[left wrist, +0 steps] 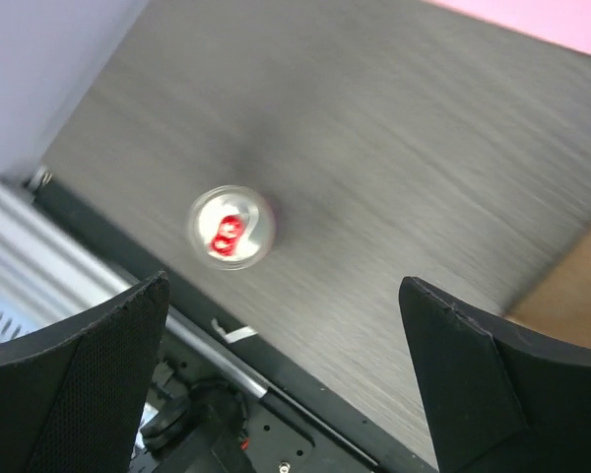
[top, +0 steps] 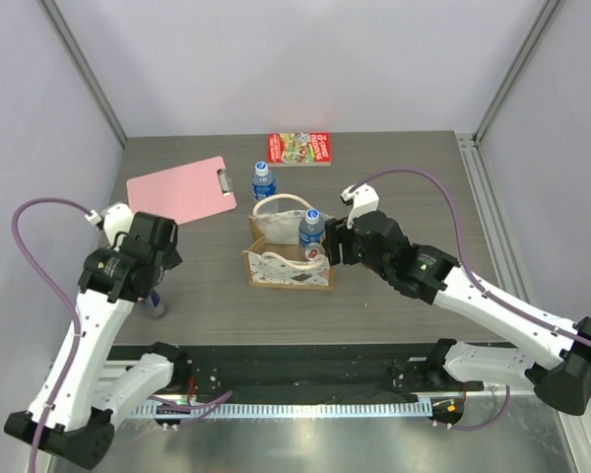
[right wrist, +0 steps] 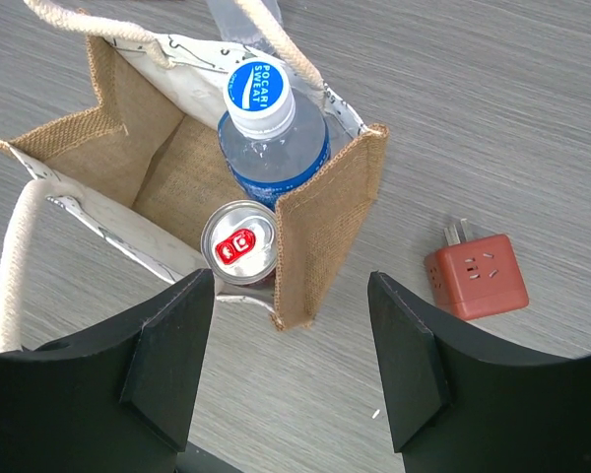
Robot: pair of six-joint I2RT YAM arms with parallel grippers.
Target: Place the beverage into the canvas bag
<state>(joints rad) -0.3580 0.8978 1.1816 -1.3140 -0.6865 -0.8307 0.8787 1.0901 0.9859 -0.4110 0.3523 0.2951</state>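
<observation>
The robot's left gripper needs to close around the upper part [top: 151, 295] [left wrist: 232, 230] of the loose silver can, just under the can's red-tabbed top, near the front rail of the table.
The cream canvas bag [top: 286, 254] with white rope handles stands open mid-table. In the right wrist view the bag [right wrist: 325, 222] holds a clear Pocari Sweat bottle [right wrist: 266, 118] and a silver can with a red tab [right wrist: 238, 243]. My right gripper [right wrist: 291, 365] is open and empty, just above the bag's right edge; it also shows in the top view [top: 333, 246]. A second silver can [left wrist: 231, 228] stands on the table near the front left edge. My left gripper [left wrist: 286, 365] is open and empty above and beside it. Another bottle [top: 264, 182] stands behind the bag.
A pink clipboard [top: 182, 189] lies at the back left and a red printed packet [top: 299, 149] at the back edge. A red plug adapter [right wrist: 476, 276] lies on the table right of the bag. The table's front rail [left wrist: 177, 325] runs close to the loose can.
</observation>
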